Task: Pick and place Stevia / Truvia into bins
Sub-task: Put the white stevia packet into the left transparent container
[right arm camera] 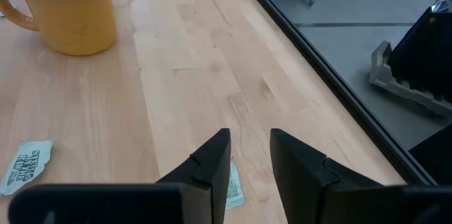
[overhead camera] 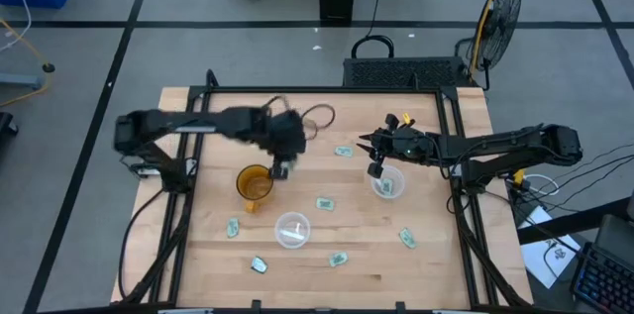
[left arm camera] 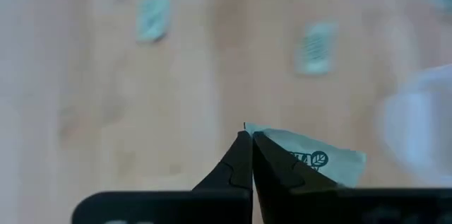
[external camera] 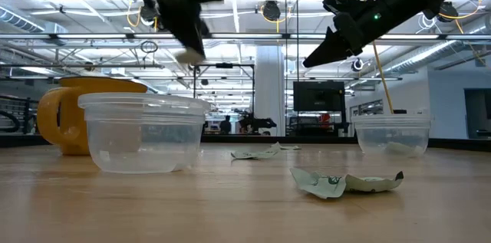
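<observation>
I need to release the pale green sachet from my left gripper inside the clear cup nearer the front edge (overhead camera: 293, 227) (left arm camera: 436, 126).
My left gripper (overhead camera: 280, 167) hangs above the table just right of the amber mug (overhead camera: 255, 183), shut on a pale green sachet (left arm camera: 318, 160). My right gripper (overhead camera: 375, 166) is open in the air beside the right clear cup (overhead camera: 386, 185), which has one sachet (overhead camera: 389, 187) lying in it. The other clear cup (overhead camera: 292, 228) stands nearer the front edge. Several more sachets lie flat on the wood, among them those at mid-table (overhead camera: 344, 152), centre (overhead camera: 324, 203) and front right (overhead camera: 407, 239). Another sachet (right arm camera: 233, 185) lies below my right fingers. My left gripper pinches the sachet between its two fingertips (left arm camera: 244, 155) at one end of the packet (left arm camera: 272, 139). The rest of the packet sticks out to one side of the fingers. The fingers point down from above, and the sachet (external camera: 188, 57) is lifted clear of the table.
The amber mug (external camera: 65, 116) stands left of the near cup (external camera: 142, 132). Black frame rails (overhead camera: 451, 136) run along the table's sides. Loose sachets (external camera: 345, 183) lie near the front, and bare wood shows between the two cups.
</observation>
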Motion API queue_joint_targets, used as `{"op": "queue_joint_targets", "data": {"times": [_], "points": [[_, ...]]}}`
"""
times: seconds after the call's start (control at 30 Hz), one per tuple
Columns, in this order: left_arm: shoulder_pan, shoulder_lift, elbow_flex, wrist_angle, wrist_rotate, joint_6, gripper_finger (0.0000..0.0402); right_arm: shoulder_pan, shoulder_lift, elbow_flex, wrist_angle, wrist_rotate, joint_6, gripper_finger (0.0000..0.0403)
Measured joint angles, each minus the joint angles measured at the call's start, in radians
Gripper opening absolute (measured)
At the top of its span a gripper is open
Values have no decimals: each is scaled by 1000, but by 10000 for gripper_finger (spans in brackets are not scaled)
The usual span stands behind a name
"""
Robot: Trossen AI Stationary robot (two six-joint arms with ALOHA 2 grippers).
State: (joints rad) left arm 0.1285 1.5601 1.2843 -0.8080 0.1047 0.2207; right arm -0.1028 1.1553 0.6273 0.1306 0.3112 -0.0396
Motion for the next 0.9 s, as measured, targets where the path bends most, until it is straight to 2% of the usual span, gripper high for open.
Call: {"op": "queue_joint_targets", "data": {"times": [0.13,0.3,0.47,0.57,0.73,0.8,0.9], "points": [[-160,-3,-7,36,-3,-129,8,0,0,0,0,0,0,93],[-375,72,-5,121,-11,-161,4,0,0,0,0,0,0,93],[-493,155,-5,176,-68,-232,13,0,0,-18,30,0,1,93],[-519,184,-6,160,-107,-275,9,0,0,-41,51,0,1,93],[-502,190,-4,114,-189,-307,9,-1,0,-64,112,0,0,93],[-482,199,-7,107,-178,-311,19,-1,0,-65,124,0,-1,93],[-452,206,-33,128,-98,-307,25,-1,0,-65,155,-1,-2,93]]}}
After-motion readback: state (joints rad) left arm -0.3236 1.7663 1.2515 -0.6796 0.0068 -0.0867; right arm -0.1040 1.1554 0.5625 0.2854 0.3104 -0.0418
